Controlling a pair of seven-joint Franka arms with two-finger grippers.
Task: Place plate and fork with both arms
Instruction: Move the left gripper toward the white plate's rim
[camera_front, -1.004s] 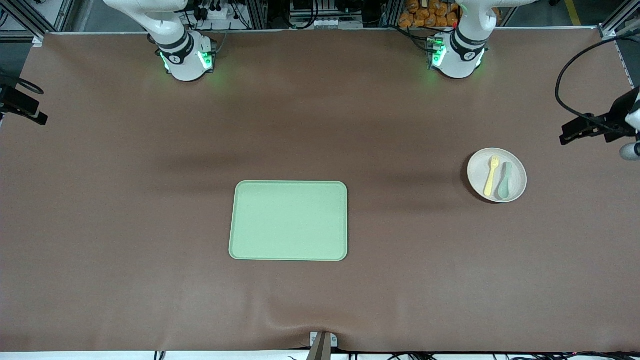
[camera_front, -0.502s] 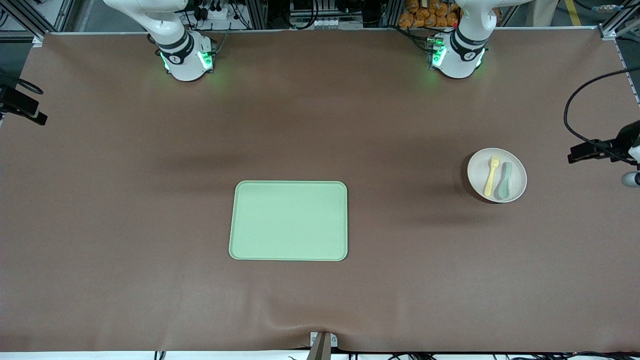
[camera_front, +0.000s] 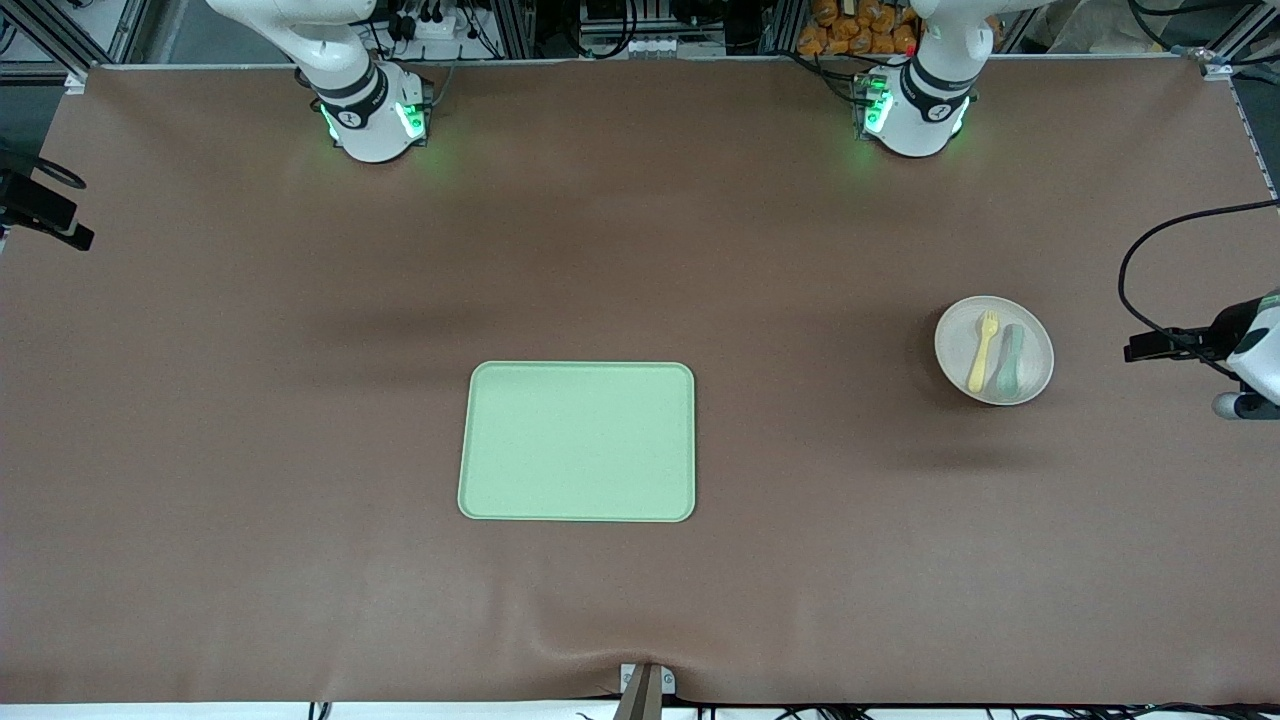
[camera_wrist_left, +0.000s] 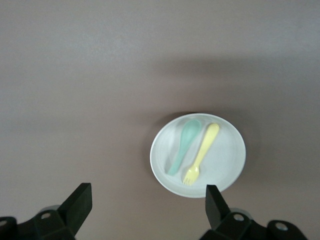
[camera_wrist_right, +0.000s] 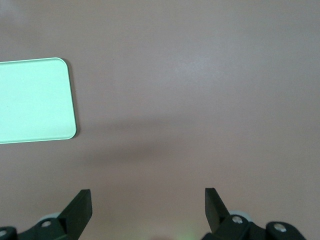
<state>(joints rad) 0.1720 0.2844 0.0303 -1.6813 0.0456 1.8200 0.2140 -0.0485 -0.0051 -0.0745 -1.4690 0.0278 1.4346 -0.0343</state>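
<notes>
Next, I move my left gripper to the plate's rim (camera_front: 1052, 359) (camera_wrist_left: 151, 152) beside the grey-green spoon and close it there, on the side of the plate away from the fork.
The off-white round plate (camera_front: 1030, 378) sits on the brown table toward the left arm's end. The pale-yellow fork (camera_front: 983, 350) and a grey-green spoon (camera_front: 1008, 360) lie side by side on it. In the left wrist view the plate (camera_wrist_left: 225, 160), fork (camera_wrist_left: 202, 153) and spoon (camera_wrist_left: 183, 146) show below. My left gripper (camera_wrist_left: 148, 200) is open and empty, high over the table beside the plate. Its hand (camera_front: 1250, 350) shows at the front view's edge. My right gripper (camera_wrist_right: 147, 205) is open and empty, high over bare table beside the tray (camera_wrist_right: 32, 100).
The light-green rectangular tray (camera_front: 577, 441) lies mid-table, nearer the front camera than the arm bases. A black cable (camera_front: 1135, 260) loops from the left arm's hand. Part of the right arm (camera_front: 40, 215) shows at the right arm's end of the table.
The left arm's hand has moved down along the front view's edge and now stands level with the plate. The plate, fork, spoon and tray have not moved.
</notes>
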